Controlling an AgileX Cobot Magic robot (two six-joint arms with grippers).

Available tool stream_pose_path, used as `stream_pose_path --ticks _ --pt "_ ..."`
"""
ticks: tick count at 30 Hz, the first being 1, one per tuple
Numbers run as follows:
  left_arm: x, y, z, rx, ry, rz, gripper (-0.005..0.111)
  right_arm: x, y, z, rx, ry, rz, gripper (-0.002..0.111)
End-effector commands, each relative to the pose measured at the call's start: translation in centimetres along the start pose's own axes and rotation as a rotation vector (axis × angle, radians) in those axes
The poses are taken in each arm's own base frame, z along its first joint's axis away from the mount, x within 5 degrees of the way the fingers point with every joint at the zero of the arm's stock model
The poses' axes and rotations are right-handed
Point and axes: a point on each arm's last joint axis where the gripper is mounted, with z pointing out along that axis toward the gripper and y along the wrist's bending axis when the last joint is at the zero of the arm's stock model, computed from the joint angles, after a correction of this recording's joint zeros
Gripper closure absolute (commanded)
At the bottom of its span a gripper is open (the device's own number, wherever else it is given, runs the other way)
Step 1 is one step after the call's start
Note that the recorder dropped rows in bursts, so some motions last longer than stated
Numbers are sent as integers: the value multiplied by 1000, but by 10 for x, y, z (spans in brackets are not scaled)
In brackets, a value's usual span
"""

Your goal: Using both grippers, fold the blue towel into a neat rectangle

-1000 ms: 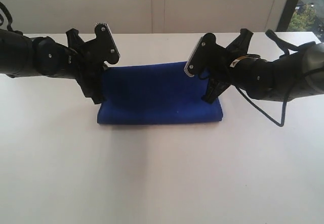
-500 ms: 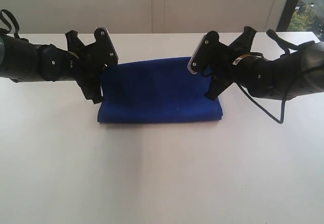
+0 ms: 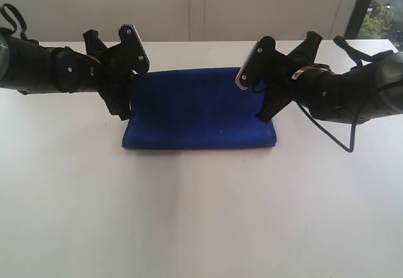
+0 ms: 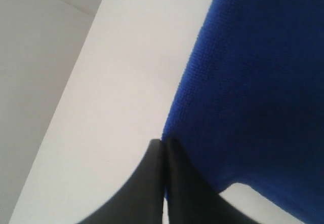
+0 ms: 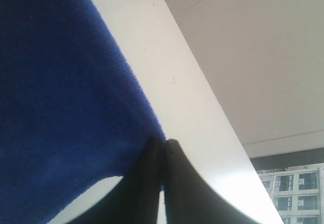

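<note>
I should use my right gripper to lay the far corner of the blue towel down on the white table (image 3: 254, 94), under my fingertips.
The blue towel (image 3: 201, 111) lies on the white table (image 3: 201, 215), doubled over with its fold along the near edge. My left gripper (image 3: 125, 112) is shut on the towel's left corner and holds it just above the table. My right gripper (image 3: 262, 116) is shut on the right corner in the same way. In the left wrist view the black fingertips (image 4: 163, 142) pinch the cloth's edge, with the blue towel (image 4: 253, 82) spreading away from them. The right wrist view shows the same pinch (image 5: 163, 142) on the blue towel (image 5: 50, 82).
A pale wall (image 3: 189, 7) runs close behind the table's far edge. A window (image 3: 381, 7) shows at the far right. A black cable (image 3: 347, 141) loops off the right arm onto the table.
Both grippers have carried the towel's upper layer toward the far edge of the table, so the blue area now reaches farther back. The near fold has stayed put.
</note>
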Motion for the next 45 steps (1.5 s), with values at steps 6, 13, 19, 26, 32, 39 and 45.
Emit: stream_pose_path --ticks 6,13,19,26,32,39,45 --pt "7 -6 18 3 14 -13 107 11 8 20 11 28 0 108" --pt "7 -7 19 -1 13 -11 107 14 12 31 3 40 3 108" --pt "7 -6 19 -5 11 -11 107 14 12 32 10 38 4 108" --pt "7 -6 19 -7 10 -14 107 14 11 32 20 35 6 85" --pt "7 -6 19 -11 8 -14 98 14 11 32 20 35 6 69" --pt "7 -6 19 -13 8 -14 67 14 11 32 20 35 6 69" --pt "7 -5 19 -15 7 -14 57 14 11 32 20 35 6 69"
